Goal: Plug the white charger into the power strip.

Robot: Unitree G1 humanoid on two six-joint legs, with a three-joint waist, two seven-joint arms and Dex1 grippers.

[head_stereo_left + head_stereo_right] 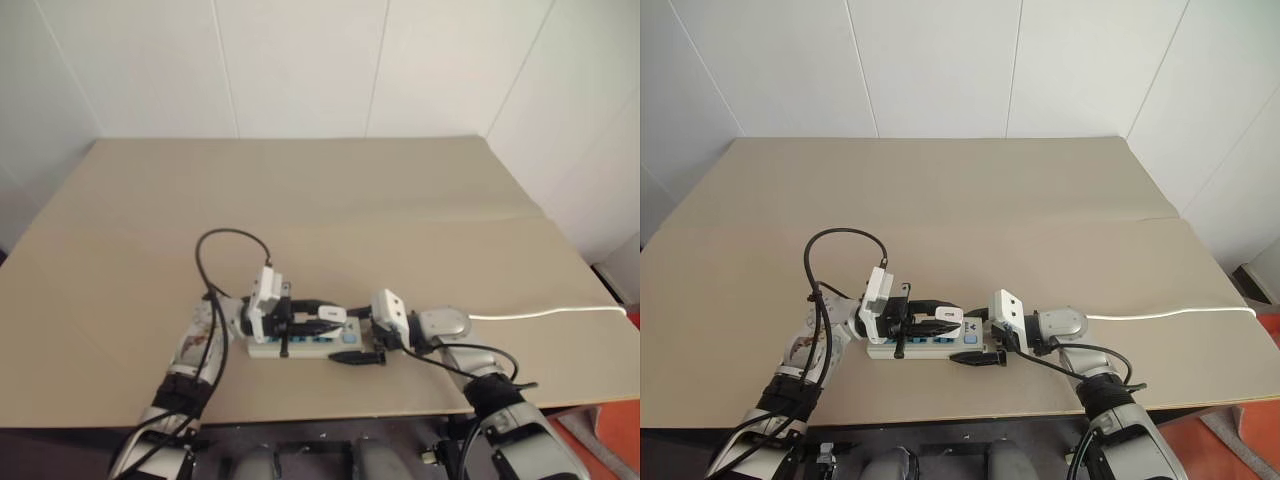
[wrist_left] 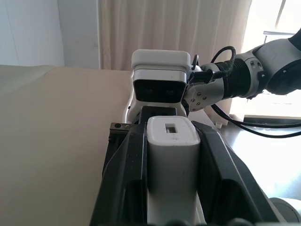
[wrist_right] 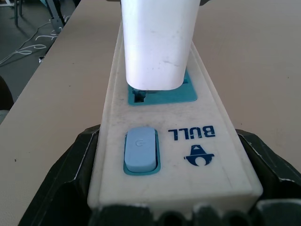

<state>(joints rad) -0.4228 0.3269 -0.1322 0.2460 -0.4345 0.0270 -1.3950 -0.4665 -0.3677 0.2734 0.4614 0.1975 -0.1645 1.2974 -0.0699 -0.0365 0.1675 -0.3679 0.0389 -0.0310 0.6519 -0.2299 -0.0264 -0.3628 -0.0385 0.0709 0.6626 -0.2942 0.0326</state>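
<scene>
Next, my left gripper lets go of the white charger in the blue socket (image 1: 323,334) beside the power strip's blue switch.
The white charger (image 2: 171,160) is clamped between the fingers of my left gripper (image 1: 330,318), which is shut on it and points level across the table. It stands over the blue socket (image 3: 162,94) beside the blue switch (image 3: 140,149) of the power strip (image 3: 188,155). Its lower end hovers just above that socket face, and its prongs are hidden. My right gripper (image 1: 354,338) is shut on the strip's switch end, one black finger (image 3: 70,179) on each long side. The strip (image 1: 295,348) lies flat near the table's front edge.
The strip's thin white cable (image 1: 550,313) trails right to the table's edge. A black cable (image 1: 230,240) loops above my left arm. The tan table (image 1: 320,200) runs back to a white wall. The right gripper's white camera block (image 2: 160,75) faces the charger closely.
</scene>
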